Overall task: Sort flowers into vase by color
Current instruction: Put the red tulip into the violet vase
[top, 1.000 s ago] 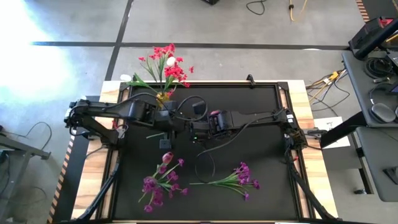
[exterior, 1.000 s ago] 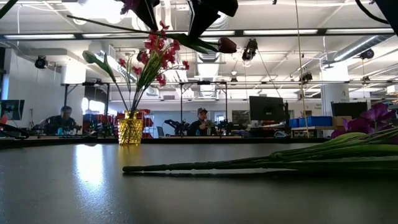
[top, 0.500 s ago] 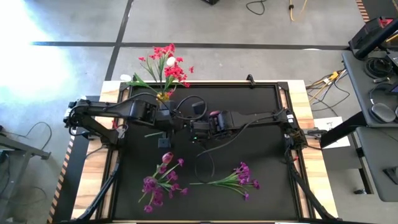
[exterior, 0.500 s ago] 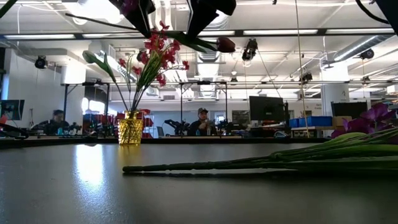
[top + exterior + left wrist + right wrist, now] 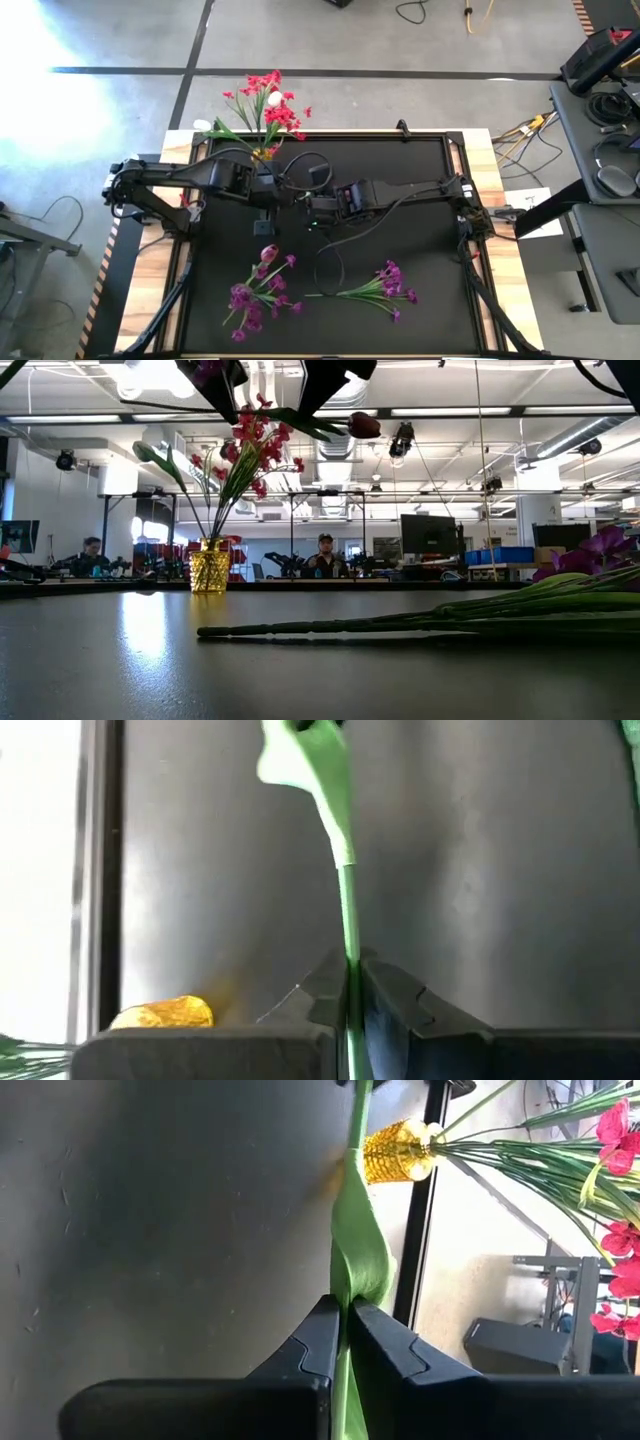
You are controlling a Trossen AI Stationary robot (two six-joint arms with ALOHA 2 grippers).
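The robot's right gripper slants down onto the level flower's folded leaf, so it should open and take a flatter grip near the bud (image 5: pixel 342 425) while the left gripper keeps the stem.
A flower with a dark red bud (image 5: pixel 365 427) and a green stem (image 5: pixel 285 412) hangs level in the air over the table's middle, between my two grippers. My left gripper (image 5: pixel 270 192) is shut on its stem and my right gripper (image 5: pixel 315 207) on its leafy part nearer the bud. The yellow glass vase (image 5: pixel 262 155) stands at the far left of the black mat (image 5: pixel 420 180) with red blooms and a white bud (image 5: pixel 274 99). Two purple sprigs (image 5: pixel 258 295) (image 5: pixel 382 285) lie on the mat near the front edge. My left gripper pinches the thin bare stem (image 5: pixel 349 945) between its two fingers, which slant down and lie across it. The stem runs on past the fingers to a leaf (image 5: pixel 315 775), clear of the table. My right gripper pinches a folded green leaf with the stem (image 5: pixel 352 1280) between its two fingers, slanting down from the table's right. The flower is lifted clear, and its stem runs on toward the vase (image 5: pixel 398 1150).
The purple sprig's long stem (image 5: pixel 330 630) lies across the mat near the low camera. Cables loop over the mat's middle (image 5: pixel 335 255). Wooden table edges frame the mat on both sides. People sit at desks in the room beyond the table.
My left gripper has shut on the flower's stem and taken hold. The stem's free end, which stuck out toward the near left, has been drawn in, and the bud has risen slightly. My right gripper has kept its hold.
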